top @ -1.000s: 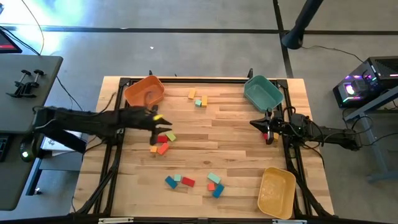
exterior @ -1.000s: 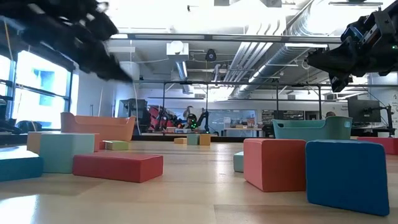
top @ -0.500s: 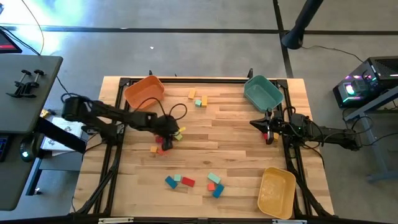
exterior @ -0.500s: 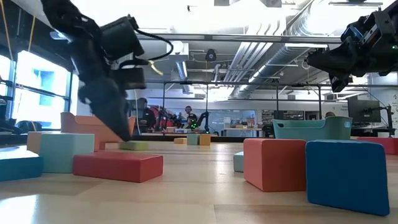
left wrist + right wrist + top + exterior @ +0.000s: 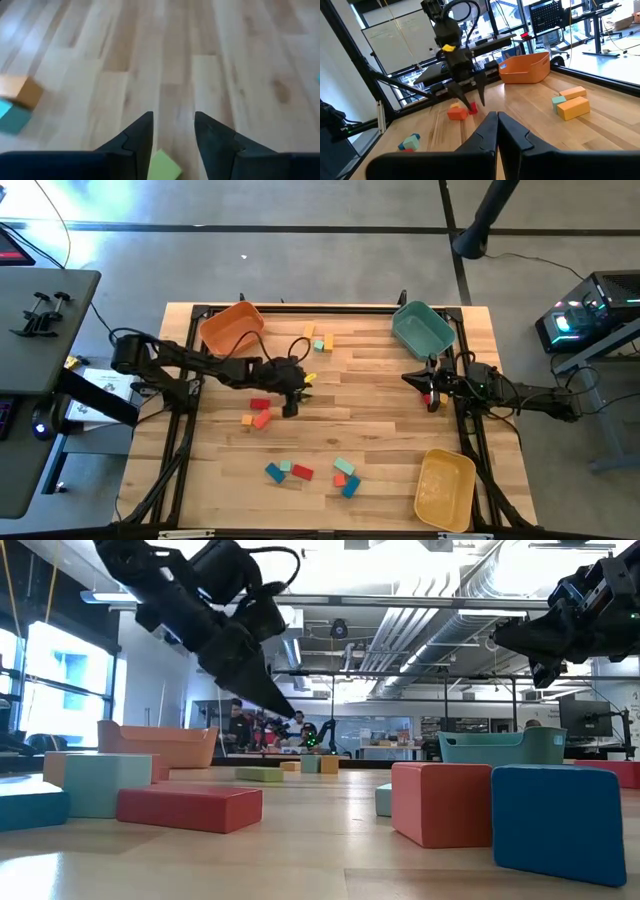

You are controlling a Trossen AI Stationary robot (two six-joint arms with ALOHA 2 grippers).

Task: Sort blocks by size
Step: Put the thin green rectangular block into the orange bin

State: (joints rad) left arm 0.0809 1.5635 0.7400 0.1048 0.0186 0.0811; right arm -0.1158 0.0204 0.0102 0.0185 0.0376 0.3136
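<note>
I will next lower my left gripper to the light green block that is beneath it, and there I will close on that block's opposite sides (image 5: 305, 396) (image 5: 164, 166).
My left gripper (image 5: 292, 402) hangs open above the table's middle left, its fingers pointing down; it also shows in the right wrist view (image 5: 472, 97). A light green block (image 5: 260, 774) lies flat on the table below it and shows between the finger bases (image 5: 164, 167), untouched. A red block (image 5: 260, 404) and two orange blocks (image 5: 262, 419) lie just left of the gripper. Other blocks lie in a far group (image 5: 320, 338) and a near group (image 5: 310, 473). My right gripper (image 5: 408, 378) is shut and empty above the table's right side, over a red block (image 5: 432, 398).
An orange bin (image 5: 232, 328) stands at the far left, a teal bin (image 5: 423, 330) at the far right, and a yellow bin (image 5: 445, 488) at the near right. Bare wood lies between the two grippers.
My left gripper has swung from beside the orange bin toward the table's right, dropped to the block cluster and then risen. The light green block has slid along the table toward the right, away from the red and orange blocks.
</note>
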